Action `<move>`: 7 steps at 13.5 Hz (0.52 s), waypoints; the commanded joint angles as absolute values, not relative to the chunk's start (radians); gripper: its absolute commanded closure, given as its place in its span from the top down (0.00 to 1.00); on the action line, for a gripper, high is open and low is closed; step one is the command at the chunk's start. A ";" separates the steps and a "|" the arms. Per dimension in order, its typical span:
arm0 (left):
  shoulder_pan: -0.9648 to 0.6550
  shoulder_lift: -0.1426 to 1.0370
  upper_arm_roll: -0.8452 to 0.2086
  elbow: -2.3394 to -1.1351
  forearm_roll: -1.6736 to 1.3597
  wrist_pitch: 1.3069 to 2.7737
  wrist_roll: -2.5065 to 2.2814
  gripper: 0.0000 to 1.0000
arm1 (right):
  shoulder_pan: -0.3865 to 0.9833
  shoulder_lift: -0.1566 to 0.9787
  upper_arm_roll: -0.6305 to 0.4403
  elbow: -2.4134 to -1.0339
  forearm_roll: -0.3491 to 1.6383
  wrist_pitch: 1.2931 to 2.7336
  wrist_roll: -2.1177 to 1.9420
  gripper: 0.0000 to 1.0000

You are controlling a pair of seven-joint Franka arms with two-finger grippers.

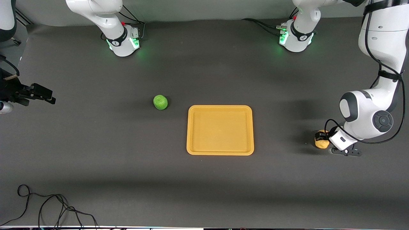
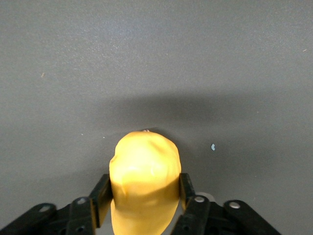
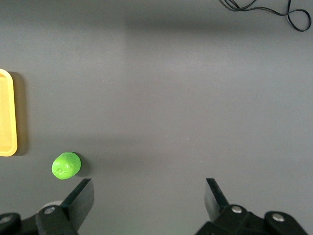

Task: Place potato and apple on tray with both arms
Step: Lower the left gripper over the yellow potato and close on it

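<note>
My left gripper is to let go of the potato, now still out to the left of the tray. It will do so just inside the tray's edge (image 1: 243,133) that is farthest from the green apple.
The yellow-orange potato (image 1: 321,142) lies at the left arm's end of the table, about level with the tray's near edge. My left gripper (image 1: 320,136) is shut on it; in the left wrist view the black fingers (image 2: 101,192) press both sides of the potato (image 2: 144,169). The green apple (image 1: 160,102) sits on the table beside the tray's (image 1: 220,130) far corner, toward the right arm's end. My right gripper (image 1: 50,97) is open and empty, up over the right arm's end of the table. Its wrist view shows the gripper (image 3: 148,190), the apple (image 3: 65,165) and the tray's edge (image 3: 7,112).
The tray holds nothing. A loose black cable (image 1: 48,207) lies at the table's near edge toward the right arm's end. The two arm bases (image 1: 123,41) (image 1: 295,38) stand along the far edge.
</note>
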State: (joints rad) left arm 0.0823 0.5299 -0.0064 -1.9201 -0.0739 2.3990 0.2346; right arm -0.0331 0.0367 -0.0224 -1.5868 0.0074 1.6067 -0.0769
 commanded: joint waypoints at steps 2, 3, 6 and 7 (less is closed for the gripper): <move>0.063 0.517 -0.012 -1.887 -0.097 2.370 0.223 0.03 | -0.021 0.048 -0.029 -1.565 -0.002 1.595 -0.078 1.00; 0.058 0.497 -0.026 -1.862 -0.118 2.334 0.201 0.03 | -0.026 0.048 -0.031 -1.566 0.002 1.595 -0.081 1.00; 0.037 0.488 -0.095 -1.667 -0.137 2.089 -0.025 0.03 | -0.025 0.048 -0.031 -1.568 -0.002 1.595 -0.078 1.00; 0.025 0.488 -0.132 -1.629 -0.137 2.041 -0.096 0.03 | -0.025 0.048 -0.031 -1.568 -0.002 1.595 -0.078 1.00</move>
